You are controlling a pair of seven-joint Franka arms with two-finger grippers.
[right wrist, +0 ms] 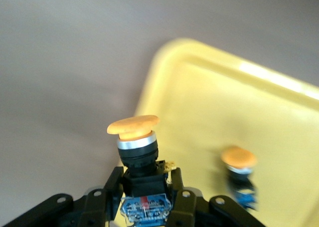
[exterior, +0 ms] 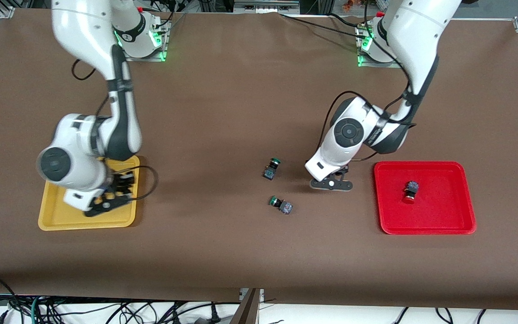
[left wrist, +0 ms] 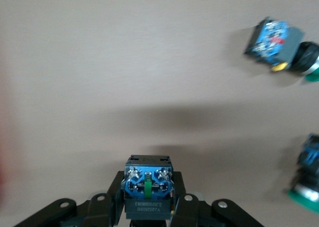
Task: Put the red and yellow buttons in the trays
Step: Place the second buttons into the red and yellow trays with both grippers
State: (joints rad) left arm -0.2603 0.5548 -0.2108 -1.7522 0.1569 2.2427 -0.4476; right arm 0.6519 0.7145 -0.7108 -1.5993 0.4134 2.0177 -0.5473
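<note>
My left gripper has the second red button, now held low over the table, to place. Next, I let go of it in the red tray point(exterior: 441, 200), next to the first red button and away from the switches.
My right gripper point(exterior: 114, 194) is over the yellow tray point(exterior: 56, 218). In the right wrist view it point(right wrist: 144, 183) is shut on a yellow button point(right wrist: 134, 132), held cap outward over the yellow tray's rim point(right wrist: 164, 62). A second yellow button point(right wrist: 240, 174) lies in that tray. My left gripper point(exterior: 331, 183) is low over the table, between the green-capped switches and the red tray point(exterior: 457, 222). In the left wrist view it point(left wrist: 148, 188) is shut on a dark button body point(left wrist: 148, 184) with a blue back; its cap is hidden. One red button point(exterior: 411, 190) lies in the red tray.
Two green-capped switches lie mid-table, one point(exterior: 271, 168) farther from the front camera than the other point(exterior: 280, 204). Both also show in the left wrist view, both cut by the edge. Brown table cover point(exterior: 223, 112) lies all around.
</note>
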